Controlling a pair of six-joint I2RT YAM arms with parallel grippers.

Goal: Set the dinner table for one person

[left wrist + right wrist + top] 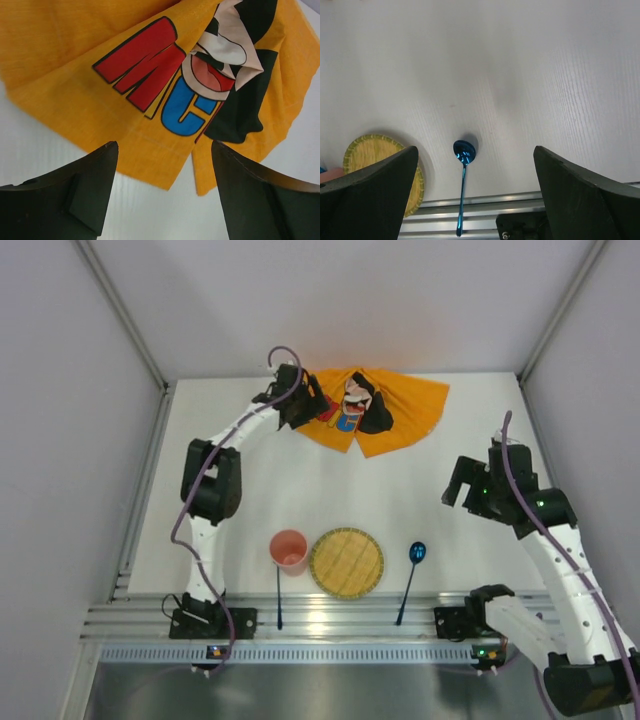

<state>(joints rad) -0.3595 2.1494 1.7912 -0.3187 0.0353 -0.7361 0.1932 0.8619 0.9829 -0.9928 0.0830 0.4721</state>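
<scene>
I should use my left gripper to pinch the placemat's edge (pixel 192 141) beside the blue letter and pull it straight before setting the plate, as the placemat is bunched at the mouse's face.
The white dinner table (pixel 420 500) carries a crumpled orange cartoon-mouse placemat (pixel 400 410) at the far middle. My left gripper (pixel 305 402) is open and empty, low over the placemat's left edge. In the left wrist view the placemat (pixel 75 60) fills the top, and bare table shows between the open fingers of that gripper (pixel 165 146). A pink cup (pixel 289 550), a yellow woven plate (pixel 346 562) and a blue spoon (pixel 414 560) lie near the front edge. My right gripper (pixel 463 482) is open and empty, raised over bare table, behind and right of the spoon (pixel 464 152).
A thin dark blue utensil (pixel 279 595) lies left of the plate, below the cup, its handle over the aluminium rail (pixel 330 620). The spoon's handle also reaches over the rail. Grey walls (pixel 60 440) close in the table on three sides.
</scene>
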